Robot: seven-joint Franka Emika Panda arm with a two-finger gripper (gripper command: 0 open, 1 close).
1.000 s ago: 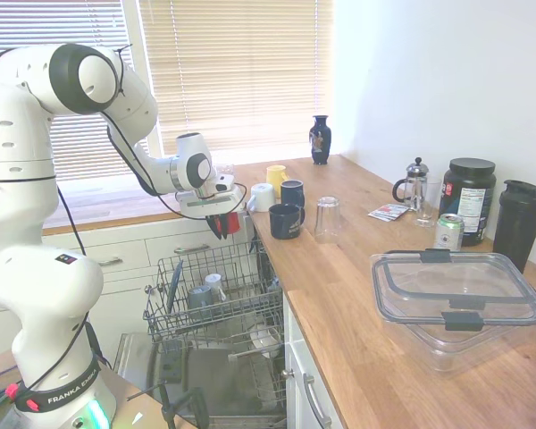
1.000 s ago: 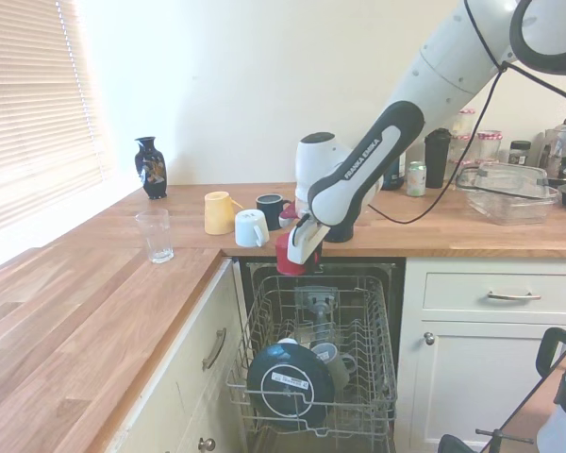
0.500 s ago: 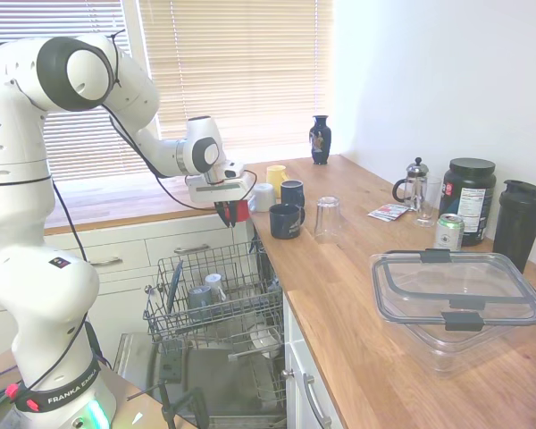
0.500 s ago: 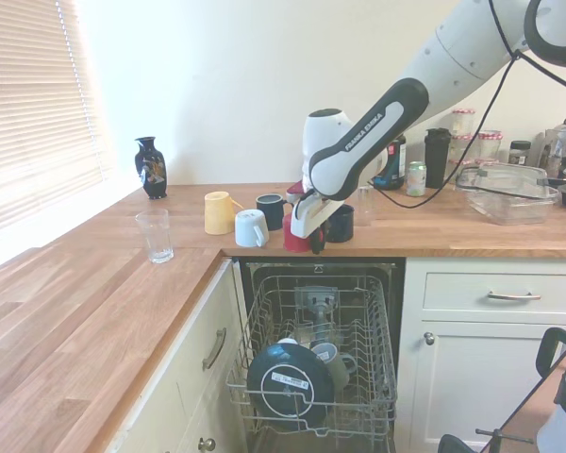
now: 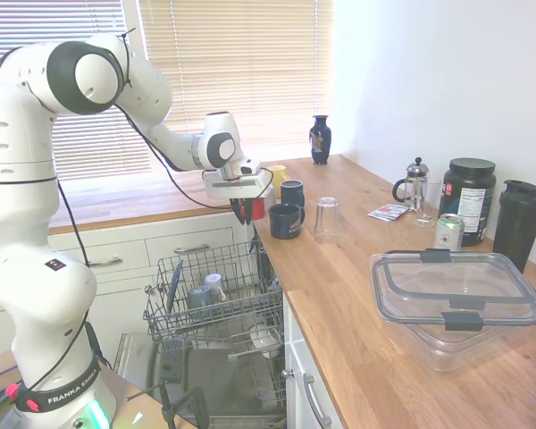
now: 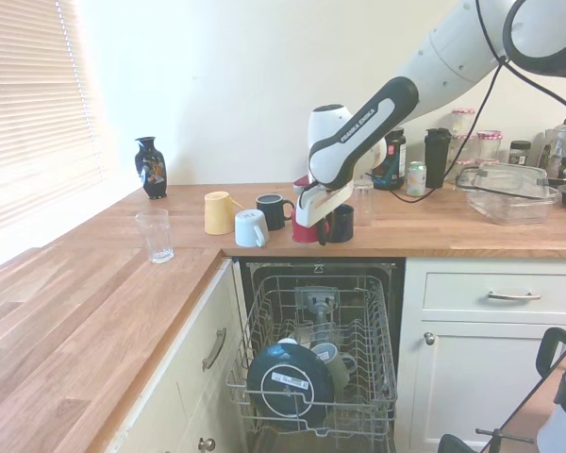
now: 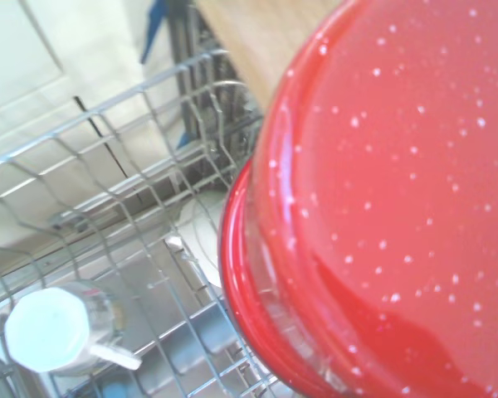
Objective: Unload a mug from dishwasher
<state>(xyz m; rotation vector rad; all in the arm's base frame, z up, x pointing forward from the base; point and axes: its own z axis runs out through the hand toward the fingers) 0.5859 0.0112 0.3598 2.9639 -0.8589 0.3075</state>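
Observation:
Next, my gripper lets go of the red mug on the wooden counter (image 6: 303, 240) between the white mug and the front navy mug.
The red mug (image 5: 256, 208) hangs in my gripper (image 5: 247, 211), which is shut on it just above the front edge of the wooden counter (image 5: 357, 295). In the second exterior view the red mug (image 6: 307, 229) is beside a dark navy mug (image 6: 340, 224), with the gripper (image 6: 313, 218) over it. The wrist view is filled by the red mug (image 7: 382, 207), with the wire rack (image 7: 108, 232) below. The dishwasher (image 5: 214, 357) stands open under the counter, its grey rack (image 6: 316, 354) pulled out and holding a grey mug (image 5: 199, 296).
On the counter near the gripper stand a white mug (image 6: 250, 227), a yellow mug (image 6: 218, 211), navy mugs (image 5: 286, 220), an upturned glass (image 5: 327, 217) and a dark vase (image 5: 320, 140). Further along are a clear lidded container (image 5: 456, 295), a can, a French press and dark tubs.
My gripper has carried the red mug up from above the rack and sideways to the counter edge, close to the navy mugs.

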